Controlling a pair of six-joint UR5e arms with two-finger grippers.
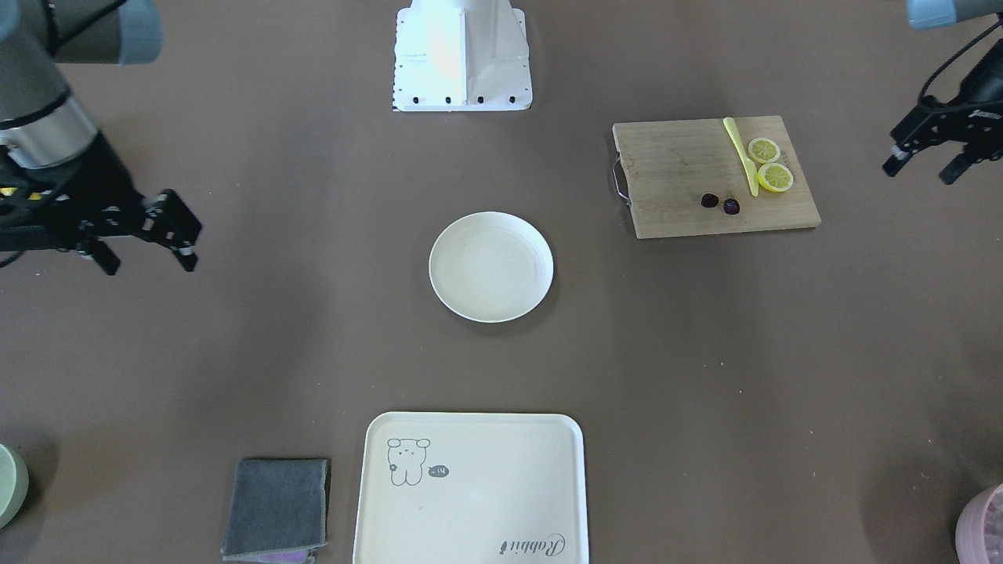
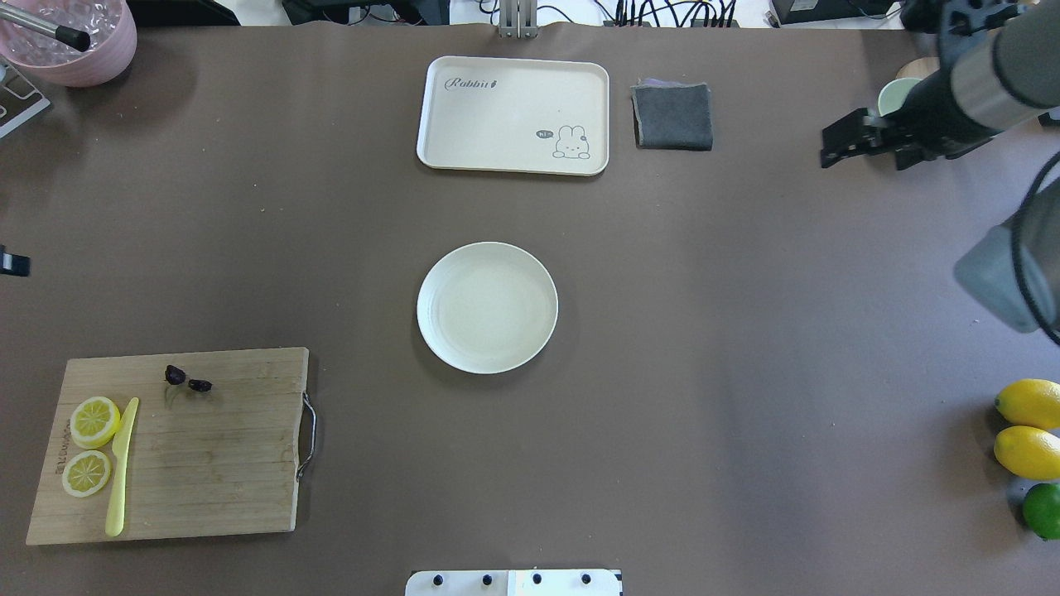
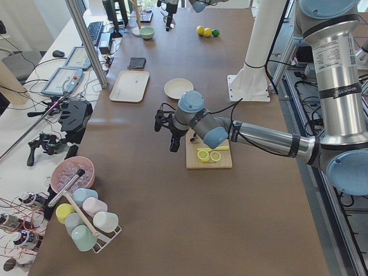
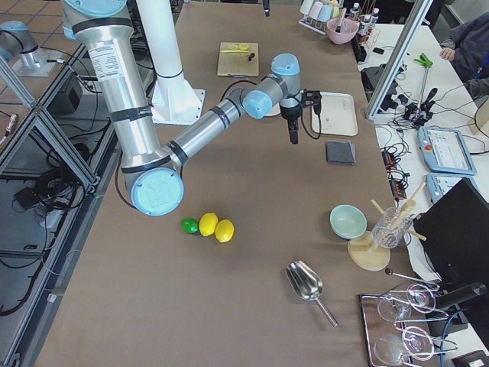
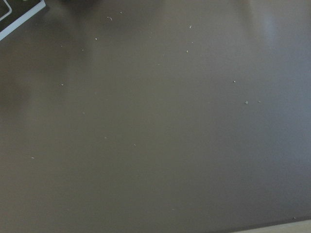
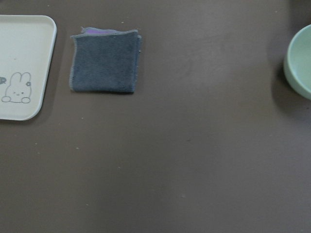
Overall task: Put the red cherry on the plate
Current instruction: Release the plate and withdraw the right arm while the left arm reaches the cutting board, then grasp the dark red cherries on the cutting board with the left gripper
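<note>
The fruit nearer the yellow knife (image 1: 731,206), one of the red cherry pair on the cutting board, will be gripped by my left gripper.
The red cherry (image 1: 720,203), a pair of tiny dark fruits, lies on a wooden cutting board (image 1: 674,172), also seen in the overhead view as the red cherry (image 2: 187,380). The plate (image 1: 491,266), round and cream-white, sits empty at the table's middle, a good way from the board. My left gripper (image 1: 923,170) hangs open above bare table beyond the board's outer end, holding nothing. My right gripper (image 1: 149,263) is open and empty on the opposite side of the table. Both wrist views show no fingers.
Two lemon slices (image 1: 769,163) and a yellow knife (image 1: 740,155) share the board. A cream tray (image 1: 470,486) and a grey cloth (image 1: 276,507) lie at the far edge. Whole lemons and a lime (image 2: 1031,430) sit by the right arm; a green bowl (image 6: 299,63) is near the cloth.
</note>
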